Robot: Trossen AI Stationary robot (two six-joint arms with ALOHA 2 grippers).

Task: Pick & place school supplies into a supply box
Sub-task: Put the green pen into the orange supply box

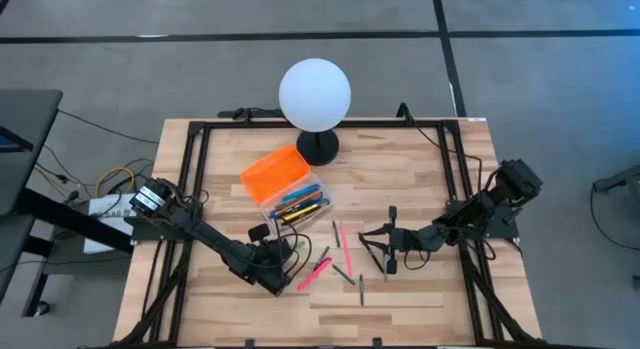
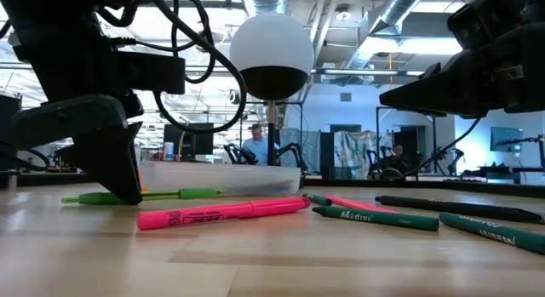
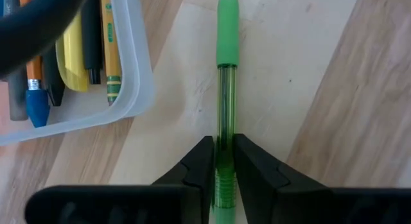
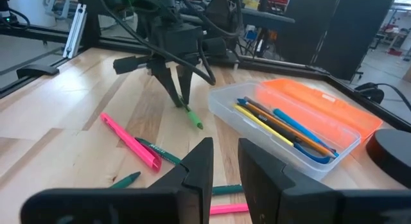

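Observation:
I should use my left gripper to put the green pen down in the supply box (image 1: 288, 200), beside the pens nearest the orange lid.
My left gripper (image 1: 277, 257) (image 3: 223, 169) stands low over the table just near of the supply box and is shut on a green pen (image 3: 226, 51) (image 2: 170, 195). The supply box (image 1: 303, 202) is a clear tray with several pens and pencils inside; its orange lid (image 1: 273, 172) lies open on the far-left side. A pink highlighter (image 2: 221, 214), a pink pen (image 1: 346, 247) and green markers (image 2: 375, 216) lie loose on the table between the arms. My right gripper (image 1: 385, 247) (image 4: 225, 166) hovers to their right, narrowly open and holding nothing. My left gripper pinches the green pen between its two fingers on the clear barrel (image 3: 223, 137), back from the green rubber grip (image 3: 228, 38). The fingers (image 2: 115, 165) come from above, pointing down, and lie across the pen. The pen lies level on the table top.
A white globe lamp (image 1: 315, 94) on a black foot stands at the far edge just behind the box. A black frame (image 1: 200, 169) runs around the table edges. Bare wood shows near the table's near edge (image 1: 330, 319). People sit in the room beyond the table (image 2: 253, 144).

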